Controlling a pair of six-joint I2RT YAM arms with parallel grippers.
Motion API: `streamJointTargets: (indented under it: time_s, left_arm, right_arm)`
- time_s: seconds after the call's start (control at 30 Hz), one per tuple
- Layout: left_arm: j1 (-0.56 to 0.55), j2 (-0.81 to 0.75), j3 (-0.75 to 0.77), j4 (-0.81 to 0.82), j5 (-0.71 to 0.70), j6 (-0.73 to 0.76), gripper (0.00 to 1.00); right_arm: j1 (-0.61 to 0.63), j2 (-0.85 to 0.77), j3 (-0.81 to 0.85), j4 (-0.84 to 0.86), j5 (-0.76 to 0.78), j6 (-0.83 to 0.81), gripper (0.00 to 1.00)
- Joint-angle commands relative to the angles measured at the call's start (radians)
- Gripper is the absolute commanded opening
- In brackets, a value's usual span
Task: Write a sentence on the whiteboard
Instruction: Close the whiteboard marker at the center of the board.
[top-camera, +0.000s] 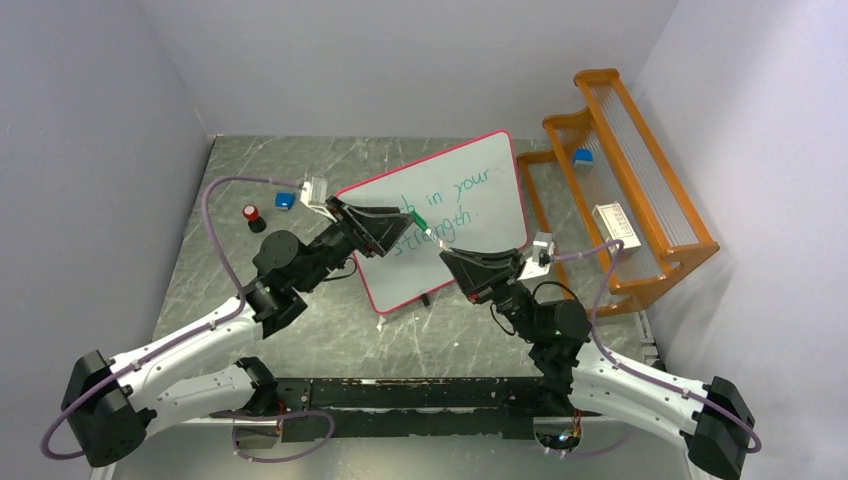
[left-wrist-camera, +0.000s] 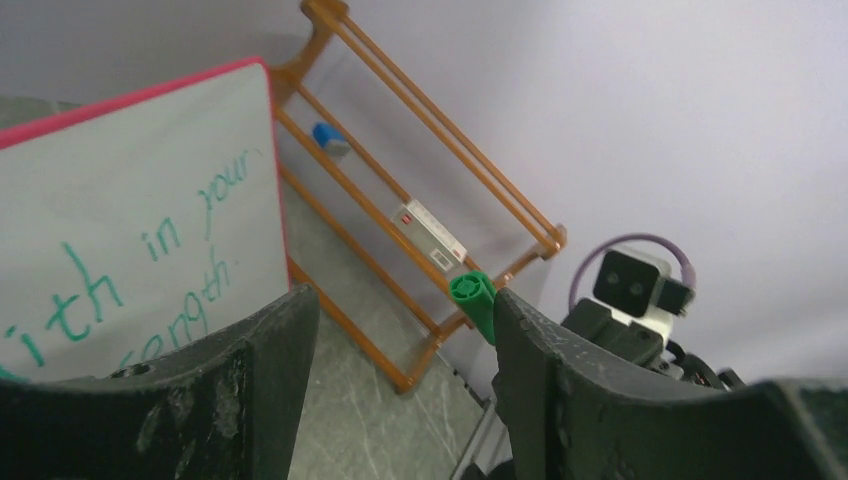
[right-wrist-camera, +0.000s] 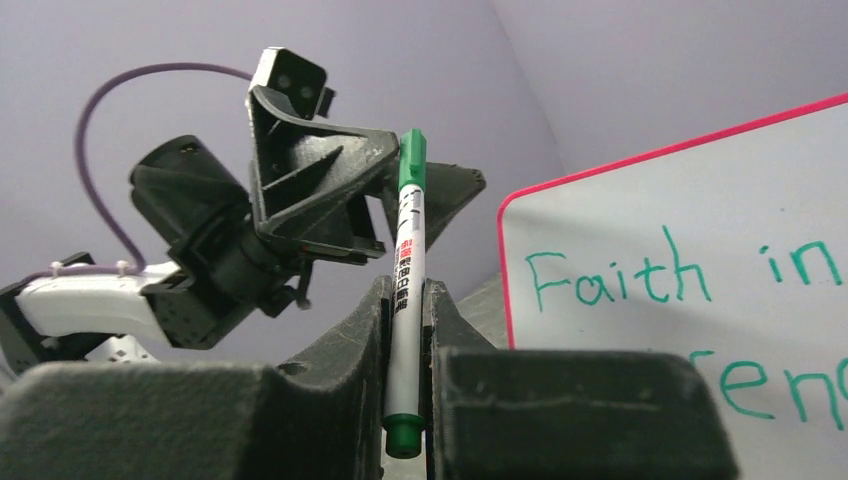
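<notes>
My right gripper is to let go of the white marker on the grey table (top-camera: 438, 338) just in front of the lower edge of the whiteboard.
The whiteboard (top-camera: 490, 215) stands tilted at mid-table, pink-red frame, with the green sentence (top-camera: 450, 195) "Faith in your strength" in two lines. It also shows in the left wrist view (left-wrist-camera: 120, 150) and the right wrist view (right-wrist-camera: 700, 200). My right gripper (top-camera: 447, 256) (right-wrist-camera: 405, 290) is shut on a white marker (right-wrist-camera: 407, 260) with a green cap (right-wrist-camera: 411, 160) on its upper end, held in front of the board. My left gripper (top-camera: 400, 232) (left-wrist-camera: 405, 310) is open, and the cap's end (left-wrist-camera: 472, 295) sits just beside its right finger.
An orange wooden rack (top-camera: 620, 190) stands at the right, holding a blue block (top-camera: 583, 156) and a white box (top-camera: 615, 222). A red-topped black item (top-camera: 251, 215) and a small blue item (top-camera: 285, 200) lie left of the board. Walls close in on both sides.
</notes>
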Motion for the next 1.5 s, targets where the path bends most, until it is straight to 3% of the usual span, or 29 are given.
streamJointTargets:
  time_s: [0.0, 0.3, 0.4, 0.6, 0.63, 0.83, 1.27, 1.47]
  left_arm:
    - [0.04, 0.036, 0.008, 0.144, 0.254, -0.046, 0.68]
    - [0.053, 0.09, -0.008, 0.302, 0.335, -0.155, 0.56]
    - [0.053, 0.097, -0.019, 0.331, 0.334, -0.178, 0.44]
    - [0.053, 0.133, -0.063, 0.436, 0.357, -0.244, 0.07]
    - [0.053, 0.138, -0.074, 0.465, 0.363, -0.255, 0.05]
    - [0.04, 0.152, -0.091, 0.48, 0.393, -0.274, 0.05]
    - [-0.105, 0.085, -0.152, 0.286, 0.279, -0.201, 0.05]
    - [-0.173, 0.099, -0.236, 0.37, 0.259, -0.198, 0.05]
  right_arm:
    - [-0.001, -0.007, -0.013, 0.062, -0.026, 0.055, 0.0]
    - [-0.001, 0.011, -0.017, 0.097, -0.046, 0.082, 0.0]
    - [0.0, 0.018, -0.019, 0.107, -0.051, 0.088, 0.0]
    - [-0.001, 0.041, -0.018, 0.139, -0.055, 0.1, 0.0]
    - [-0.001, 0.048, -0.014, 0.142, -0.058, 0.1, 0.0]
    - [-0.001, 0.066, 0.009, 0.13, -0.059, 0.082, 0.0]
    - [-0.007, 0.112, 0.051, 0.102, -0.039, 0.021, 0.0]
    - [-0.017, 0.127, 0.046, 0.116, -0.043, 0.106, 0.0]
